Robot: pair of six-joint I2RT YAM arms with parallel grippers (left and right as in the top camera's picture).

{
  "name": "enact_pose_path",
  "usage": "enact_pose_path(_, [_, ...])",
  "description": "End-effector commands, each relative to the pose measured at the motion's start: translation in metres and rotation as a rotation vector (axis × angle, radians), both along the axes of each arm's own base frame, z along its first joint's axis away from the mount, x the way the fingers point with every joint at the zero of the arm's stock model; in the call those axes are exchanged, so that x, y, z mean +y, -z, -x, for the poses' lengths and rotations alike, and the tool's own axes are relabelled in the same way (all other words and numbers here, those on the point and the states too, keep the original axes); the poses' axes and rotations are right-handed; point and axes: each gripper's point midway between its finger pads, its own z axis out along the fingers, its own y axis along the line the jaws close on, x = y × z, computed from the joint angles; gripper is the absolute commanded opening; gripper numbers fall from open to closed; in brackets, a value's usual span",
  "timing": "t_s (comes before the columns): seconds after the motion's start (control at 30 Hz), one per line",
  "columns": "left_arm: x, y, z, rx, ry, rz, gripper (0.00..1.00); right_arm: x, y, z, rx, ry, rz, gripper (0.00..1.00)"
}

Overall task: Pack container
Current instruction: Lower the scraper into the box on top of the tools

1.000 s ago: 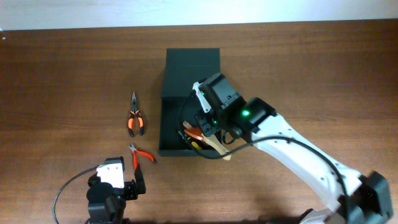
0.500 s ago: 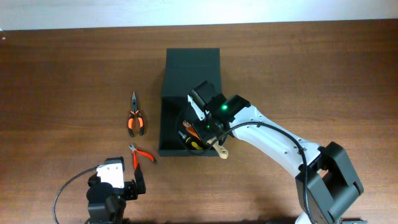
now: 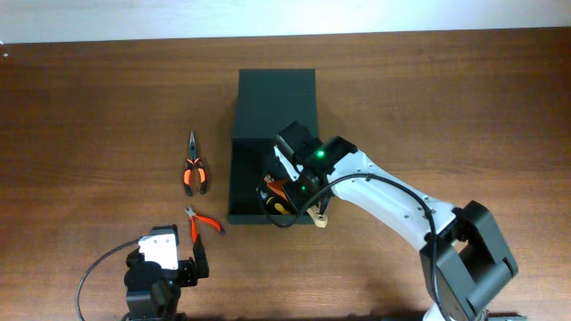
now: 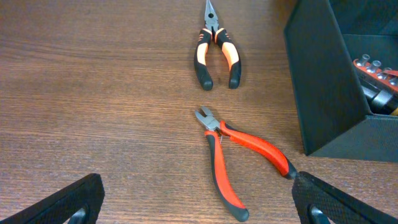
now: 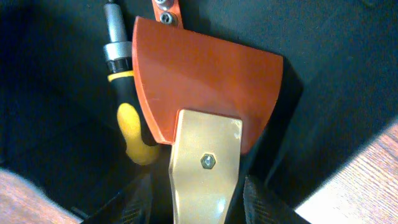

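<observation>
The scraper's handle end sticks out over the container's near side, so next my right gripper grabs the pale wooden handle [image 5: 206, 165] and moves the scraper all the way inside.
The container [image 3: 272, 98] is a dark green box with its flap lid lying open at the far side. My right gripper [image 3: 299, 183] hangs over its near right corner. Below it a scraper with an orange blade [image 5: 205, 87] and a pale wooden handle [image 5: 205, 168] leans in the box, its handle end poking over the near wall [image 3: 318, 218]. The right gripper [image 5: 199, 202] is open, its jaws on either side of the handle with a gap on each side. A yellow-handled screwdriver [image 5: 132, 130] lies beside the blade. My left gripper [image 4: 199, 205] is open above bare table.
Orange-and-black long-nose pliers [image 4: 216, 53] and red-handled cutters [image 4: 230, 155] lie on the wooden table left of the container's wall [image 4: 317, 93]. The cutters' handles end between the left fingertips [image 4: 81, 199]. More tool tips [image 4: 376, 78] show inside the box.
The right jaws have spread off the scraper handle, and the right arm has come down over the box. The scraper now rests lower in the container. The left arm has not moved.
</observation>
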Motion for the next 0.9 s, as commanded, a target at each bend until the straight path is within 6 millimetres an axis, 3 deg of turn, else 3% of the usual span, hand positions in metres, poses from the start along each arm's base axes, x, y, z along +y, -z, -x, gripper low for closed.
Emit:
enact_pose_path(0.0, [0.0, 0.0, 0.0, -0.006, -0.007, 0.01, 0.99, 0.002, 0.008, 0.001, 0.021, -0.01, 0.013, 0.46])
enact_pose_path(0.07, [0.0, 0.0, 0.0, -0.006, -0.007, 0.01, 0.99, 0.002, 0.011, 0.002, 0.029, -0.01, 0.017, 0.45])
enact_pose_path(0.23, [0.0, 0.0, 0.0, -0.006, -0.007, 0.01, 0.99, 0.001, 0.015, 0.003, 0.041, -0.01, 0.027, 0.28])
enact_pose_path(0.47, [0.0, 0.0, 0.0, -0.006, -0.007, 0.01, 0.99, 0.004, 0.017, 0.006, 0.058, -0.013, 0.012, 0.12])
enact_pose_path(0.77, [0.0, 0.0, 0.0, -0.006, -0.007, 0.01, 0.99, 0.005, 0.007, 0.004, 0.047, -0.013, 0.004, 0.08])
enact_pose_path(0.87, [0.0, 0.0, 0.0, -0.006, -0.007, 0.01, 0.99, 0.005, 0.006, 0.004, 0.048, -0.013, 0.005, 0.21])
